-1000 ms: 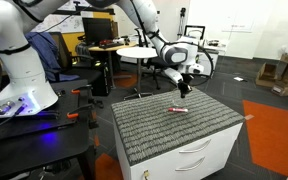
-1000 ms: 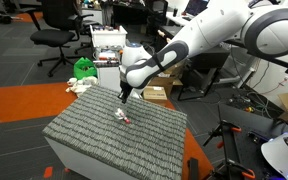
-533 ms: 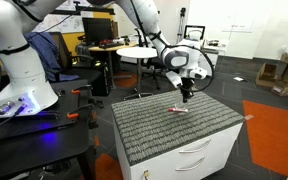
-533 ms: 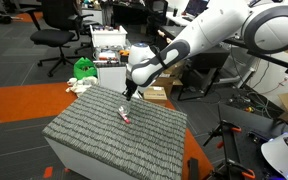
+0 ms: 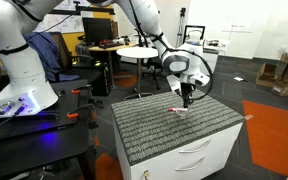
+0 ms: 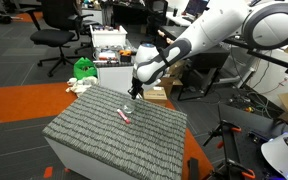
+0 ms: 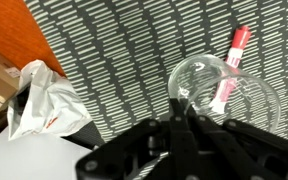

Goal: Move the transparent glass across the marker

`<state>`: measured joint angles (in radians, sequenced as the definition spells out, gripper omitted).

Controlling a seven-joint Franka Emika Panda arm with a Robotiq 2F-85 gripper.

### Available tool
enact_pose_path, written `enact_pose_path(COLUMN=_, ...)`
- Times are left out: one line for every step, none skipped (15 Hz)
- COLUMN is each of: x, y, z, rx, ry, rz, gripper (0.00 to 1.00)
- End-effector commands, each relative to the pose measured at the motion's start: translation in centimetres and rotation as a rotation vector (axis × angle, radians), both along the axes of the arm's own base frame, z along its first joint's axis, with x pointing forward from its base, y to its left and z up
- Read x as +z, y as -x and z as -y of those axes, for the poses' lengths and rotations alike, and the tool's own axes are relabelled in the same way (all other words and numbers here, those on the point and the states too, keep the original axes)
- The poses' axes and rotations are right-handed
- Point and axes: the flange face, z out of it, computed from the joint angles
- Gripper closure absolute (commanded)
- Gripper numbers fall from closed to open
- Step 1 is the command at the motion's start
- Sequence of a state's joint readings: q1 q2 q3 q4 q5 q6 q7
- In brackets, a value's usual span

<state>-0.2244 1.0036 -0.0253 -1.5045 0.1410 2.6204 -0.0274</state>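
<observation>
Next, my gripper lets go of the transparent glass on the mat (image 5: 183, 121) (image 7: 163, 96) between the marker and the front edge of the cabinet.
The marker (image 7: 231, 64), red with a white end, lies on the grey ribbed mat (image 7: 114, 50). It also shows in both exterior views (image 5: 176, 109) (image 6: 124, 115). The transparent glass (image 7: 206, 78) shows in the wrist view as a faint round rim, just beside and partly over the marker's white end. My gripper (image 7: 181, 112) is shut on the glass's near rim. In both exterior views the gripper (image 5: 188, 98) (image 6: 136, 93) hangs low over the mat near its far edge, just past the marker. The clear glass shows there too, held under the gripper beside the marker.
The mat covers a white drawer cabinet (image 5: 199, 158). Past the mat's edge, on the floor, lie a crumpled white bag (image 7: 42, 102) and orange carpet (image 7: 9, 30). Office chairs (image 6: 54, 35), a green object (image 6: 83, 68) and desks stand behind.
My gripper has moved with the glass sideways over the marker to its other side and dropped slightly lower. The marker has stayed in place.
</observation>
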Motion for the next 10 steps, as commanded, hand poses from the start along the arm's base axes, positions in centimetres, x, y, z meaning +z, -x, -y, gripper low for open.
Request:
enact_pose_path(x=0.9, y=1.0, z=1.0, rx=-0.081, ry=-0.016, rz=0.003, gripper=0.99)
enact_pose_path(x=0.7, y=1.1, z=1.2, rx=-0.097, ry=-0.012, rz=-0.001, gripper=0.99)
enact_pose_path(x=0.6, y=1.2, z=1.6, rx=-0.111, ry=-0.015, rz=-0.004, gripper=0.99)
enact_pose_path(x=0.4, y=1.3, z=1.8, rx=-0.126, ry=-0.016, rz=-0.007, gripper=0.99)
enact_pose_path(x=0.3, y=1.3, z=2.1, rx=-0.143, ry=-0.013, rz=-0.011, gripper=0.99)
enact_pose_path(x=0.1, y=1.4, z=2.3, rx=-0.160, ry=-0.007, rz=-0.017, gripper=0.99)
enact_pose_path(x=0.0, y=1.4, z=2.5, rx=-0.174, ry=-0.006, rz=-0.020, gripper=0.99)
enact_pose_path(x=-0.1, y=1.4, z=2.7, rx=-0.186, ry=-0.006, rz=-0.023, gripper=0.99)
enact_pose_path(x=-0.3, y=1.5, z=3.0, rx=-0.204, ry=0.001, rz=-0.028, gripper=0.99)
enact_pose_path(x=-0.5, y=1.6, z=3.2, rx=-0.217, ry=-0.002, rz=-0.030, gripper=0.99)
